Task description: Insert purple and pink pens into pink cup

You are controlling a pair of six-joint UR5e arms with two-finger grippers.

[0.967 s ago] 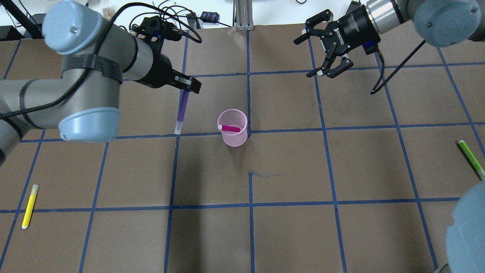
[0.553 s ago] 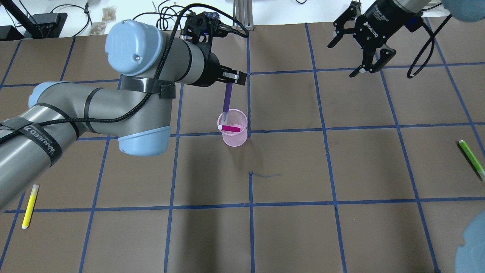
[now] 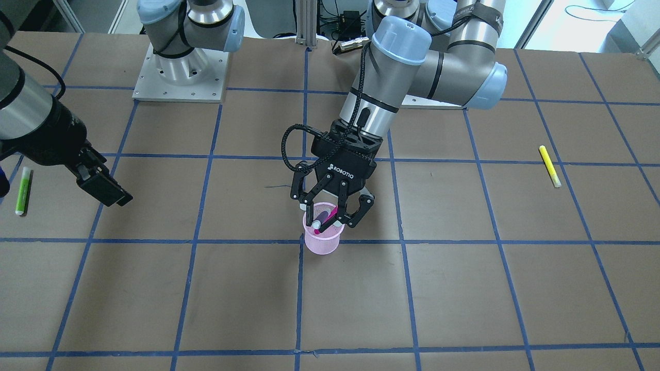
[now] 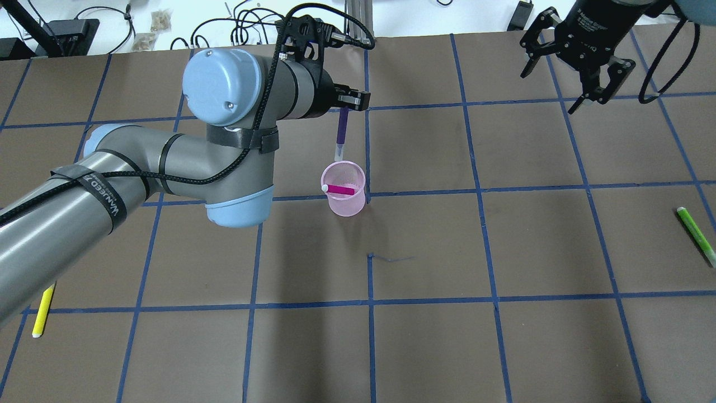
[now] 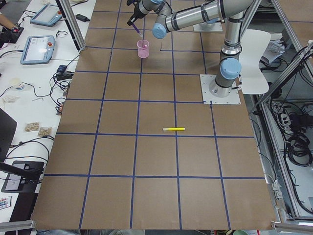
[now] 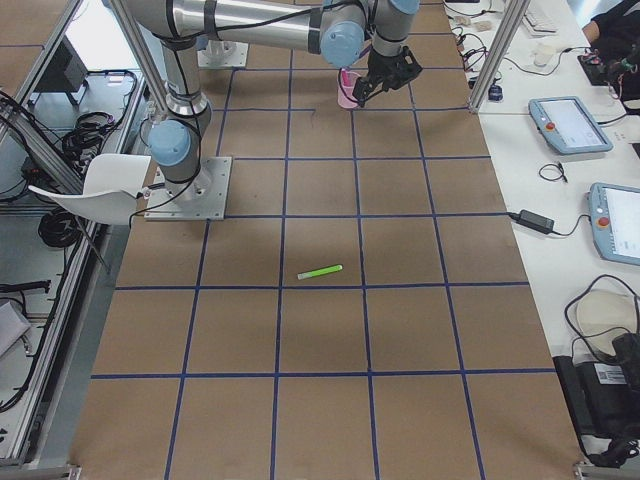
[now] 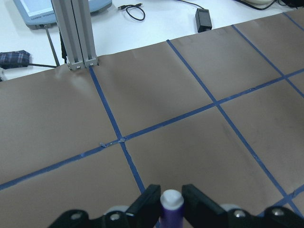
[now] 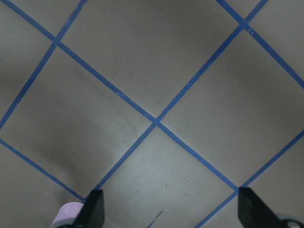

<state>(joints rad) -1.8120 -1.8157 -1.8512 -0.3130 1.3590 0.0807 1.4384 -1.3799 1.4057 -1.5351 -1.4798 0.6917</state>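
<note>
The robot's left gripper should set the purple pen down inside the pink cup (image 3: 326,231) next to the pink pen. The purple pen now hangs white end up near the cup.
The pink mesh cup (image 4: 347,196) stands upright near the table's middle, and it also shows in the front view (image 3: 322,243). The pink pen (image 4: 340,190) lies slanted inside it. My left gripper (image 4: 344,109) is shut on the purple pen (image 4: 340,134), which hangs white tip down. In the overhead view the tip sits just past the cup's far rim. The left wrist view shows the fingers (image 7: 149,202) closed on the pen's cap (image 7: 171,202). My right gripper (image 4: 551,89) is open and empty at the far right, well away from the cup.
A yellow highlighter (image 4: 40,316) lies near the front left, partly under my left arm. A green highlighter (image 4: 696,235) lies at the right edge. Cables and an aluminium post (image 7: 76,33) stand beyond the table's far edge.
My left arm swung right with the purple pen, from left of the cup to over it. The pen's tip now shows slightly farther back. My right gripper drew away to the far right.
</note>
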